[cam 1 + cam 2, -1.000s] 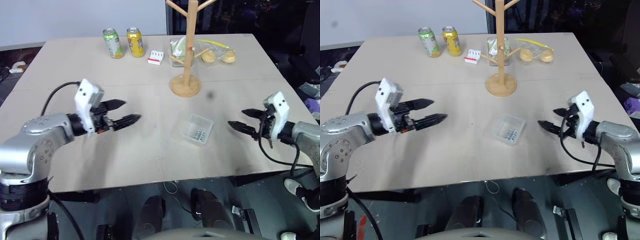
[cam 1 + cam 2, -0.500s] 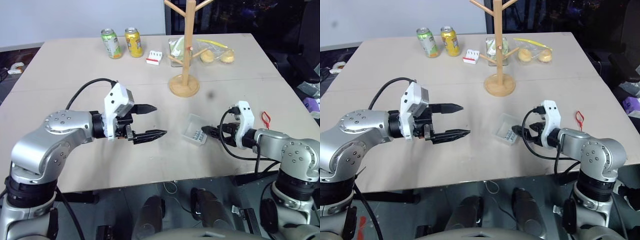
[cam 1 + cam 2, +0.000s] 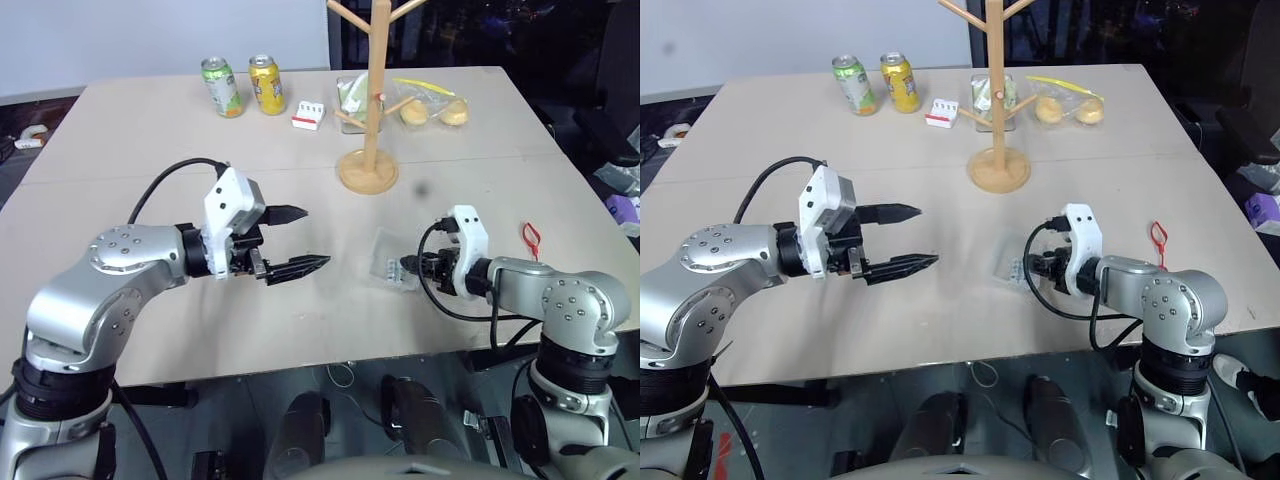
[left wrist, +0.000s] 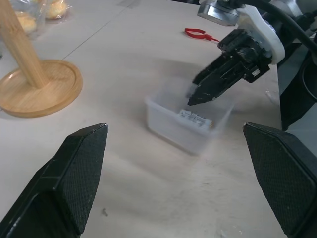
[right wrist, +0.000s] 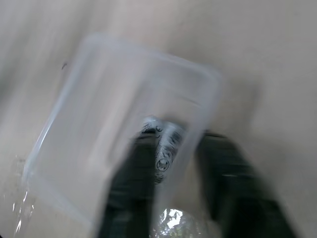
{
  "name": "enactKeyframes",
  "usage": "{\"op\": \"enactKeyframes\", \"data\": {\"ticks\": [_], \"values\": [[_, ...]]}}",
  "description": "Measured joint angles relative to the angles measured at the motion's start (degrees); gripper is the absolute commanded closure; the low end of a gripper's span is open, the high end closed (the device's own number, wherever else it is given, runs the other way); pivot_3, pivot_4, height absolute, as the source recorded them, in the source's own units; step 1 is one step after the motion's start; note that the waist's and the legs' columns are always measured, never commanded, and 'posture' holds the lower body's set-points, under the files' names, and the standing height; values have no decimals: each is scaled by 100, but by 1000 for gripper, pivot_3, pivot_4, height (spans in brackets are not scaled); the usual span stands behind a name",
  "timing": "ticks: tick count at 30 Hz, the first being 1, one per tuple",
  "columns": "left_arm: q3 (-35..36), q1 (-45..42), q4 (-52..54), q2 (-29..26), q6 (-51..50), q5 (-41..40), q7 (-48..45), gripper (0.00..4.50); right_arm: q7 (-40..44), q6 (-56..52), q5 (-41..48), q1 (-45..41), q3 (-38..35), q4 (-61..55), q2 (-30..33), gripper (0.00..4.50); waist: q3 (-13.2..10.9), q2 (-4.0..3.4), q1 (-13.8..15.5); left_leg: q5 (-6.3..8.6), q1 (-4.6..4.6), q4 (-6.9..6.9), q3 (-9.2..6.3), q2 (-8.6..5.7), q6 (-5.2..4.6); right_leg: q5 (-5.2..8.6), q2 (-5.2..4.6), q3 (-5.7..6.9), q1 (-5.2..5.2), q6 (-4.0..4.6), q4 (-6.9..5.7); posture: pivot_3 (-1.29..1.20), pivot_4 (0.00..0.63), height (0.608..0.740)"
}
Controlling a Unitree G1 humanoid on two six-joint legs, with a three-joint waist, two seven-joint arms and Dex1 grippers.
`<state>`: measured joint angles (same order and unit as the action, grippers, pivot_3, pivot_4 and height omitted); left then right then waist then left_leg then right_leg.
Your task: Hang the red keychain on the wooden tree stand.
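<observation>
Next, my right gripper sets the clear plastic box down and lets go beside the stand's round base (image 3: 440, 180), in front of the food bags.
The red keychain (image 3: 530, 235) lies flat on the table behind my right arm, and the left wrist view catches it as a thin red loop (image 4: 198, 33). The wooden tree stand (image 3: 369, 168) rises on its round base at the middle back. My right gripper (image 3: 403, 266) is shut on the near wall of a clear plastic box (image 3: 388, 262), and that wall runs between its fingers (image 5: 124, 198) in the right wrist view. My left gripper (image 3: 315, 238) hovers open over the table left of the box, holding nothing.
A green can (image 3: 225, 85), a yellow can (image 3: 268, 83) and a small red-and-white box (image 3: 309, 116) stand at the back left. Clear bags of food (image 3: 430, 105) lie behind the stand. The table's right edge runs just past the keychain.
My right gripper has swung left to the clear box and shut on its wall, and the box has shifted slightly. The left gripper has drifted a little to the right and stays open.
</observation>
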<state>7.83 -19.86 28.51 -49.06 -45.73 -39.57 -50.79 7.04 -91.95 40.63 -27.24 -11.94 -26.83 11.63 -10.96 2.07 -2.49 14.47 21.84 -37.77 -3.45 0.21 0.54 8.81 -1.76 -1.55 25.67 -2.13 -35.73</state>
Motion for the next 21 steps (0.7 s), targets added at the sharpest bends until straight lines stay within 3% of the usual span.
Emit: {"op": "enactKeyframes", "data": {"ticks": [7, 11, 15, 21], "values": [[-10, 1, -1, 61, 14, 9, 97, 0, 269, 509, -205, 9, 470, -12, 444, 4366, 0, 0, 5, 0, 1, 0, 0, -1, 0, 6, -1, 0, 0, 10, 3, 0, 150, 740], [-16, -11, -10, 94, 25, 10, 110, 0, 594, 1193, -464, -57, 822, 165, 1006, 4366, 0, 0, 3, 0, 1, 0, 2, -1, 0, 6, -1, 0, 0, 10, 4, 0, 150, 740], [-114, -303, -143, 307, 17, 7, 285, 0, 774, 2035, -936, -767, 878, 1030, 1370, 4366, -1, 0, 1, 0, 0, -1, 3, -1, 0, 6, 1, -1, 0, 10, 4, 0, 150, 740], [-118, -955, -577, 820, -16, -3, 763, 0, 1051, 3622, -1799, -2007, 943, 3428, 1539, 4366, 0, 1, -7, 0, 4, 12, 4, -2, -1, -8, 2, -4, 0, -11, 20, 0, 150, 740]]}}
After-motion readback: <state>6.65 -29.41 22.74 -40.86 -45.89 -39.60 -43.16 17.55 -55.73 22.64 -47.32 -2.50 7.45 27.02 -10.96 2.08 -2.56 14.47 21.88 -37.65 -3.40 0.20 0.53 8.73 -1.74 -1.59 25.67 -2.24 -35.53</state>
